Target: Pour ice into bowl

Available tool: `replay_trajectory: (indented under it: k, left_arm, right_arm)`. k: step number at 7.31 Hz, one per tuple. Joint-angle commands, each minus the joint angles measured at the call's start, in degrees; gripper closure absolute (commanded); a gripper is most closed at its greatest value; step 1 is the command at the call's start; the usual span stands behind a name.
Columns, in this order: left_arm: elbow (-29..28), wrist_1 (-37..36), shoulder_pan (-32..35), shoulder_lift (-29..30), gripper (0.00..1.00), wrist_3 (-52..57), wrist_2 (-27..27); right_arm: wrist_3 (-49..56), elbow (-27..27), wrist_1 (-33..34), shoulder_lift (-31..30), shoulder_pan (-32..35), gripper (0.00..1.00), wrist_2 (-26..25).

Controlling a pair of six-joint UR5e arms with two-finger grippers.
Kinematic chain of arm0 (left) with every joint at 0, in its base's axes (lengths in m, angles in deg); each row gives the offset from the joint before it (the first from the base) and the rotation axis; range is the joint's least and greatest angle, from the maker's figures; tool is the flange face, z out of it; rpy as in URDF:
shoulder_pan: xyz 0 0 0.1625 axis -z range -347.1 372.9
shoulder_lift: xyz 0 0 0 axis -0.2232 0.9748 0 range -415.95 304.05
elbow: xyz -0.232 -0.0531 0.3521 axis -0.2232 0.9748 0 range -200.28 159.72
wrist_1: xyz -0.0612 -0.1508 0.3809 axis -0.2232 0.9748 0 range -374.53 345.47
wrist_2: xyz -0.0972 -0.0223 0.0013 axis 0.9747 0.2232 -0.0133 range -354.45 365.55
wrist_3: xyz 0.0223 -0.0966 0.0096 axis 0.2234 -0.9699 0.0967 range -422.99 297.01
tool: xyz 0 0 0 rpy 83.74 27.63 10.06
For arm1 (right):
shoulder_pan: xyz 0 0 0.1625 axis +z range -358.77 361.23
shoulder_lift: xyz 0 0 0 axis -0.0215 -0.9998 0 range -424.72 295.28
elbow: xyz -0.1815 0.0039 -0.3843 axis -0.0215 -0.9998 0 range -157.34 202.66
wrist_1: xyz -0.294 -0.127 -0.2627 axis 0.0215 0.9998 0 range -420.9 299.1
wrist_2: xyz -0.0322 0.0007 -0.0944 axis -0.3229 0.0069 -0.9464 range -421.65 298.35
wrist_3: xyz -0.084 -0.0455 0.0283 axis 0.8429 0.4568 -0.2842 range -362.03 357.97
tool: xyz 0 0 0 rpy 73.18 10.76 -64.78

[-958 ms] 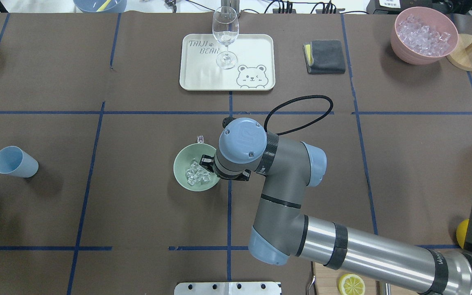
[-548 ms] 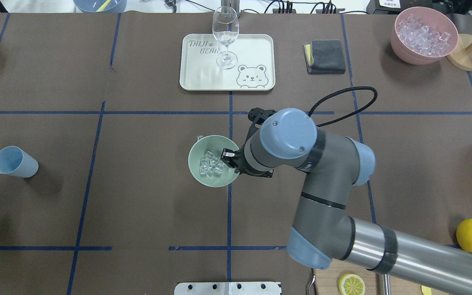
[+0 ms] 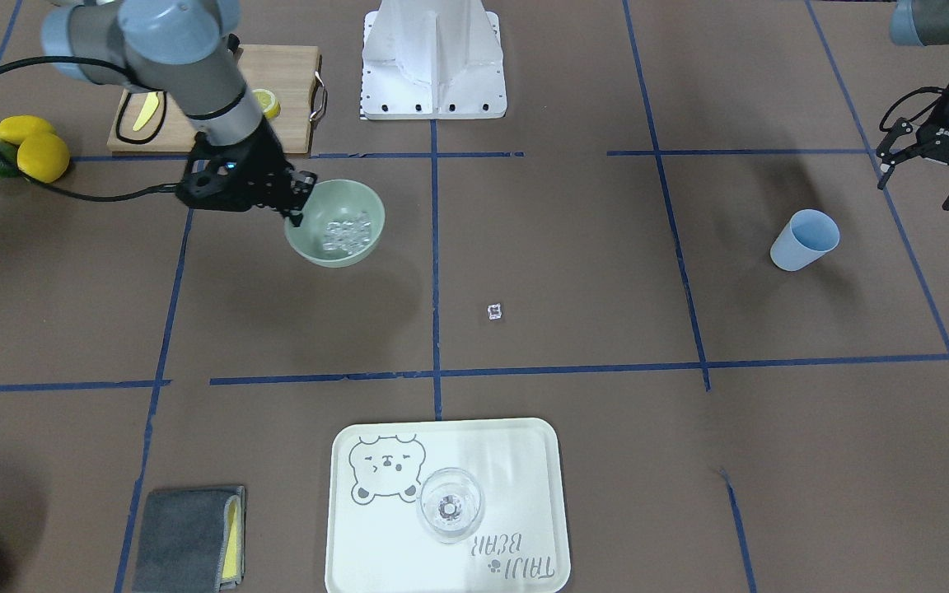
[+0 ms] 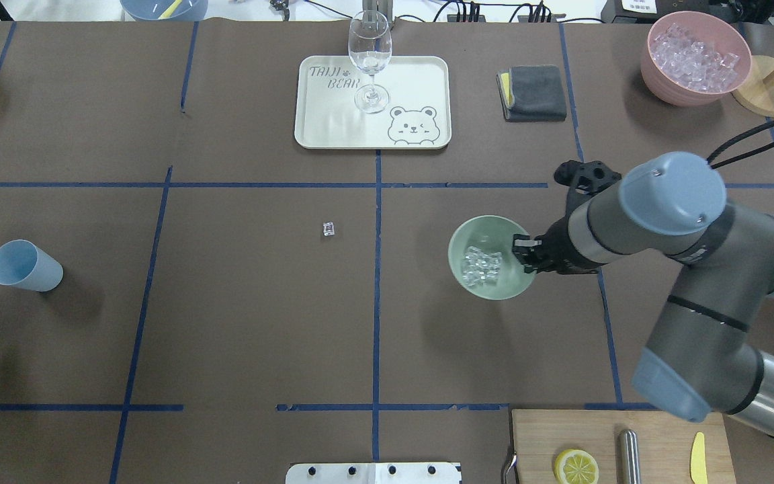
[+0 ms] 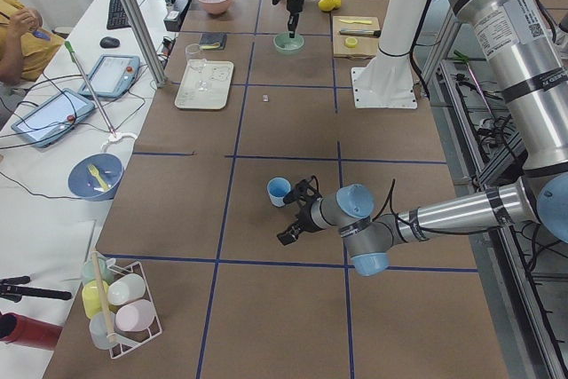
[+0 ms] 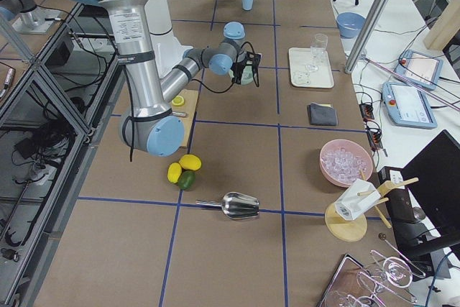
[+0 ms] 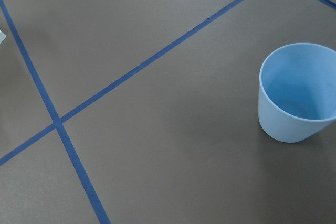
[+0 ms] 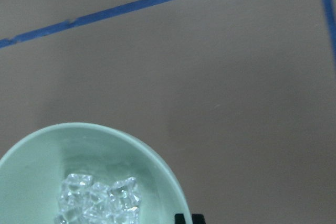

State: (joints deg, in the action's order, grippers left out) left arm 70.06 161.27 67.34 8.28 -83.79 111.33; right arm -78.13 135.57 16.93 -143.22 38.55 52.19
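Next, my right gripper sets the pale green bowl, now held well above the table, down on the table (image 3: 112, 275) between the yellow lemons and the grey cloth.
The pale green bowl (image 4: 494, 232) is right of the table's middle, with a heap of clear ice (image 4: 482, 264) inside. My right gripper (image 4: 525, 258) is shut on its right rim and holds it well above the table. The front view shows the same grip (image 3: 297, 202) on the bowl (image 3: 355, 202). The right wrist view shows the bowl's wall (image 8: 105, 148) and the ice (image 8: 100, 200). One stray ice cube (image 4: 328, 229) lies on the table left of centre. My left gripper (image 3: 936, 177) is open and empty, above the table near the blue cup (image 3: 804, 239).
A white tray (image 4: 333, 128) with a wine glass (image 4: 369, 60) stands at the back centre. A grey cloth (image 4: 533, 93) and a pink bowl of ice (image 4: 695, 57) are at the back right. A cutting board (image 4: 562, 430) with a lemon slice is at the front right.
My right arm has carried the green bowl with its ice from the table's centre to the right. The stray cube stays where it lay.
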Motion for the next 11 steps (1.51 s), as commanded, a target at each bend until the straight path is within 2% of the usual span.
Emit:
replay_trajectory:
  k: [1,2,3,5,7,8,9,11]
  left_arm:
    - [0.27,-0.19,0.05,0.11,0.00,-0.03,0.30]
    - [0.53,-0.36,-0.03,0.11,0.00,-0.12,0.65]
    - [0.53,-1.14,0.05,0.54,0.00,-0.12,2.48]
    - [0.53,-1.68,0.14,0.99,0.00,-0.12,2.50]
    - [0.44,-1.68,0.14,0.99,0.00,-0.21,2.24]
    - [0.44,-1.68,0.14,0.99,0.00,-0.21,2.23]
    - [0.44,-1.68,0.23,1.16,0.00,-0.21,2.15]
    - [0.44,-1.68,1.02,1.25,0.00,-0.21,2.15]
  right_arm:
    - [19.50,-0.41,0.04,-10.40,11.58,1.00,7.76]
    - [26.55,-3.11,0.04,-12.01,16.50,1.00,11.71]
    - [31.06,-5.49,0.04,-13.07,18.47,1.00,13.32]
    - [30.85,-6.73,-1.70,-13.25,18.84,1.00,13.77]
    - [26.05,-10.68,-8.89,-13.43,19.01,1.00,18.59]
    - [25.40,-14.44,-13.53,-13.25,19.01,1.00,19.05]
    - [24.26,-15.69,-16.89,-12.99,19.01,1.00,19.14]
    - [23.81,-16.23,-17.01,-12.46,18.66,1.00,19.14]
